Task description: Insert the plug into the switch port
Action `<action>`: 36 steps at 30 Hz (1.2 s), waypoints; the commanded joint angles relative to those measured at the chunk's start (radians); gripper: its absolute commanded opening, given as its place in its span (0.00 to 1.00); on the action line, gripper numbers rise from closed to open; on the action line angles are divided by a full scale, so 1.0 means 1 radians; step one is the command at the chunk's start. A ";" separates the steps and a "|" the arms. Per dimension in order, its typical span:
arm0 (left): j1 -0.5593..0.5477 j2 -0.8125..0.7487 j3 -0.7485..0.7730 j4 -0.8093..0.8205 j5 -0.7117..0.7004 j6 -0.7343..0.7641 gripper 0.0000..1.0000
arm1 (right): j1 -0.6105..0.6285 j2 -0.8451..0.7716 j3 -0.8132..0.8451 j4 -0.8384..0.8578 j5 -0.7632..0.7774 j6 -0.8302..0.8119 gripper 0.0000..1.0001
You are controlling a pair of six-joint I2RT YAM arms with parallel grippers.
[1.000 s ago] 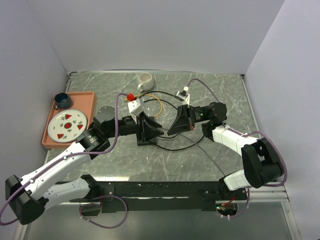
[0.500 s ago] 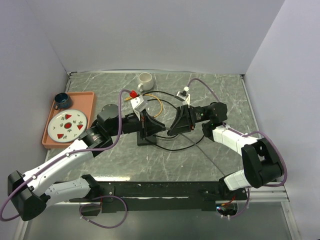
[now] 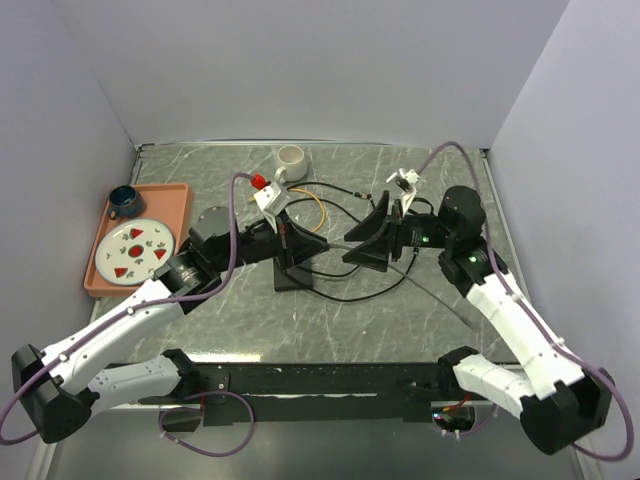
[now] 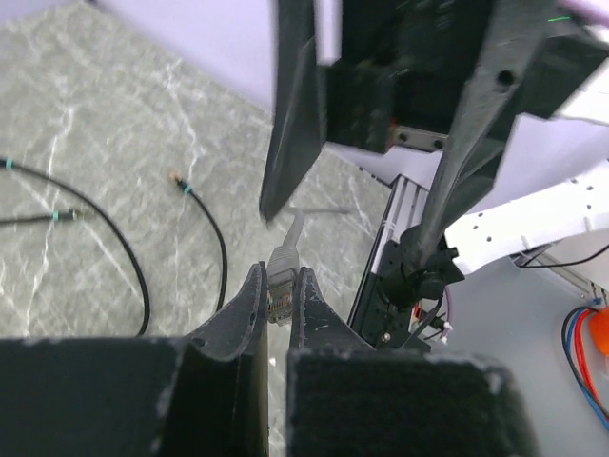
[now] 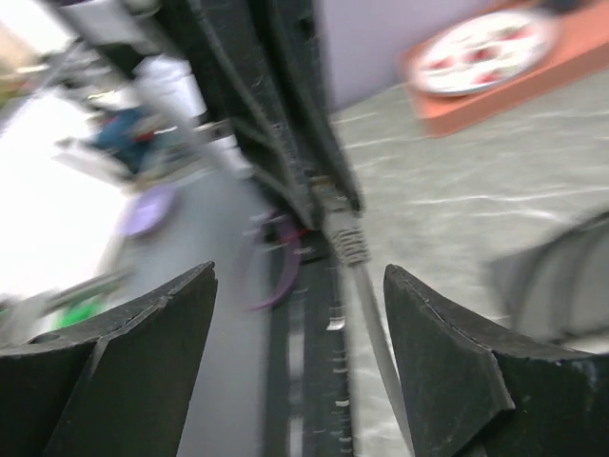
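The plug is covered by my left gripper's fingers, so my right gripper should grip the cable's ribbed sleeve (image 5: 350, 245) just behind the plug before my left gripper opens.
The plug (image 4: 283, 286), a clear connector on a grey cable (image 4: 295, 227), sits pinched between my left gripper's (image 4: 279, 272) fingers, which are shut on it. In the top view the left gripper (image 3: 322, 250) hovers over the flat black box (image 3: 289, 281); its switch port is hidden. My right gripper (image 3: 348, 248) faces the left one from the right, open, with its tips a short way off. The right wrist view shows the plug (image 5: 343, 233) beyond the right gripper (image 5: 300, 271), whose jaws stand wide on either side of the cable (image 5: 373, 328) without touching it.
An orange tray (image 3: 176, 204) with a patterned plate (image 3: 135, 250) and a dark blue cup (image 3: 124, 200) lies at the left. A white mug (image 3: 290, 161) stands at the back. Black cables (image 3: 345, 292) and a yellow one (image 3: 318, 212) loop round the box.
The left gripper has shut on the plug. The right gripper has opened, let go of the plug and drawn back to the right, and its arm has swung outward.
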 commanded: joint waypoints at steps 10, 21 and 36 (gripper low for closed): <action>-0.003 0.144 0.243 -0.270 -0.105 -0.216 0.01 | 0.313 -0.292 -0.022 -0.406 1.077 -0.422 0.82; -0.003 0.187 0.307 -0.312 -0.031 -0.296 0.01 | 0.520 -0.246 -0.034 -0.349 1.328 -0.502 0.81; -0.003 0.198 0.251 -0.284 -0.002 -0.319 0.01 | 0.529 -0.198 -0.031 -0.246 1.184 -0.494 0.53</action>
